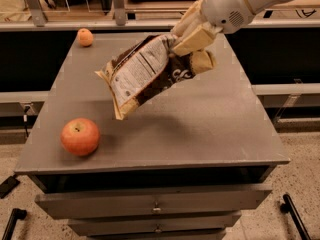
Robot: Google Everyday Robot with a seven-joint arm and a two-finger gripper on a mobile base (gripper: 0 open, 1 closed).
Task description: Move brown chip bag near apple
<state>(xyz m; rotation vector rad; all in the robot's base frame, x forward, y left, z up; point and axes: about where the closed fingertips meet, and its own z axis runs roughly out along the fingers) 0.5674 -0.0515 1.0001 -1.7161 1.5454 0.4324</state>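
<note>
The brown chip bag will go down from my gripper on the grey table [137, 111] between the apple and the middle of the table.
My gripper [196, 50] is shut on the right end of the brown chip bag [145, 74] and holds it in the air above the middle of the grey table [210, 129]. The bag hangs tilted, its white back panel facing up-left and its tan sealed end pointing down-left. The large red-orange apple [80, 136] sits on the table near the front left corner, to the lower left of the bag and apart from it.
A small pale orange fruit [85, 37] sits at the table's far left corner. Drawers [155, 206] lie under the front edge. A rail and metal racks run behind the table. Black legs stand on the floor at both lower corners.
</note>
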